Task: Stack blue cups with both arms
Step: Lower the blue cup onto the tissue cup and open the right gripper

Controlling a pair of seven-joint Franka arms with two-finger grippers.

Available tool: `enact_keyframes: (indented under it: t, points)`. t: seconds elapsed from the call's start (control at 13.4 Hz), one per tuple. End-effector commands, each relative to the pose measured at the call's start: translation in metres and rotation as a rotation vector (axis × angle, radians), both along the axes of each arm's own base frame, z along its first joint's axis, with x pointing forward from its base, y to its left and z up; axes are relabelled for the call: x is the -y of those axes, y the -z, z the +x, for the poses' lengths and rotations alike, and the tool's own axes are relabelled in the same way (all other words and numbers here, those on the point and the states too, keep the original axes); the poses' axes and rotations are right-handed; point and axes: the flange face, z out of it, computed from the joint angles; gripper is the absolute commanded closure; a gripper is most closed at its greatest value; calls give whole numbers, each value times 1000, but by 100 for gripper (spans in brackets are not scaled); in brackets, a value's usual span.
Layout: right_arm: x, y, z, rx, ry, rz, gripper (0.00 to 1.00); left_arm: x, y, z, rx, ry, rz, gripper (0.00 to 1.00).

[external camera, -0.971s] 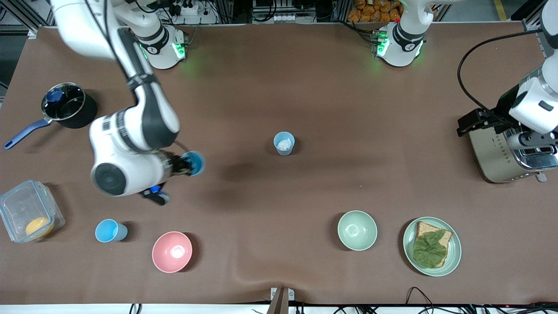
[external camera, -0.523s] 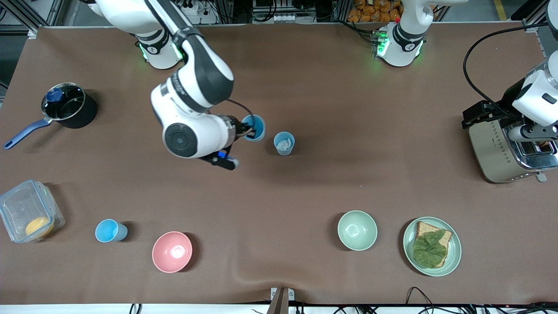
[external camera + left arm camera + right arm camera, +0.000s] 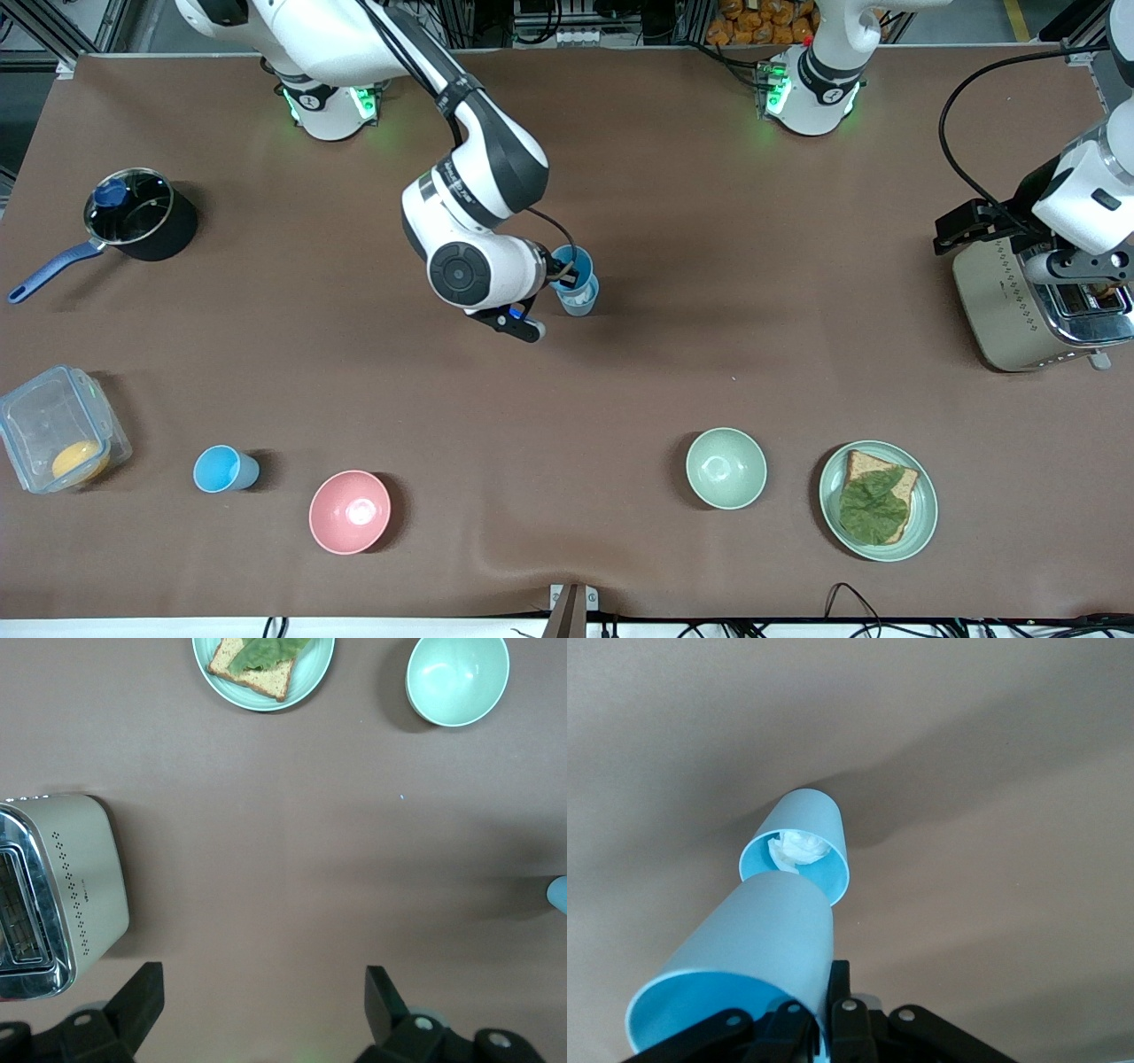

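Note:
The robot's right hand will release the sky-blue cup inside the grey-blue cup [image 3: 577, 283] [image 3: 796, 863] that stands in the middle of the table with a white bit in it.
My right gripper [image 3: 556, 271] is shut on the rim of a bright sky-blue cup [image 3: 570, 265] and holds it tilted just above the grey-blue cup [image 3: 580, 299], which stands mid-table. In the right wrist view the held cup [image 3: 757, 948] overlaps the rim of the grey-blue cup [image 3: 804, 843], which has a white bit inside; the gripper [image 3: 821, 1003] pinches the cup wall. A second sky-blue cup [image 3: 222, 468] stands near the pink bowl [image 3: 349, 511]. My left gripper [image 3: 961, 237] waits open and empty over the table beside the toaster; it also shows in the left wrist view [image 3: 262, 997].
A toaster [image 3: 1019, 319] stands at the left arm's end. A pale green bowl [image 3: 726, 467] and a plate with bread and lettuce [image 3: 877, 501] lie near the front camera. A black pot [image 3: 140, 215] and a clear box [image 3: 55, 439] sit at the right arm's end.
My right arm has carried the sky-blue cup from the right arm's end to the middle, until it is over the grey-blue cup. The left arm has barely moved.

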Motion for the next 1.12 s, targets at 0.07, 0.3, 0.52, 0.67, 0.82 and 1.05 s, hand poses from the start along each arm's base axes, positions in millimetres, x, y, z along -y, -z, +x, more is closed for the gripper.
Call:
enact_keyframes:
  t: [0.07, 0.3, 0.52, 0.67, 0.82, 1.05]
  points:
    - [-15, 6, -17, -3, -4, -17, 100, 0, -6, -8, -13, 25, 3, 0]
    - [-18, 18, -20, -5, -7, -25, 100, -1, -5, -8, -14, 24, 3, 0]
    - [-20, 27, -18, 17, -2, -31, 100, -2, -5, -7, -14, 22, 4, 0]
    - [-16, 32, -16, 13, 4, -38, 100, -2, -4, -5, -8, 22, 1, 0]
    - [-15, 34, -15, 11, 4, -40, 100, -3, -4, -4, -5, 20, 0, 0]
    - [-11, 38, -12, 12, -1, -40, 74, -1, -4, -5, -7, 22, 2, 0]
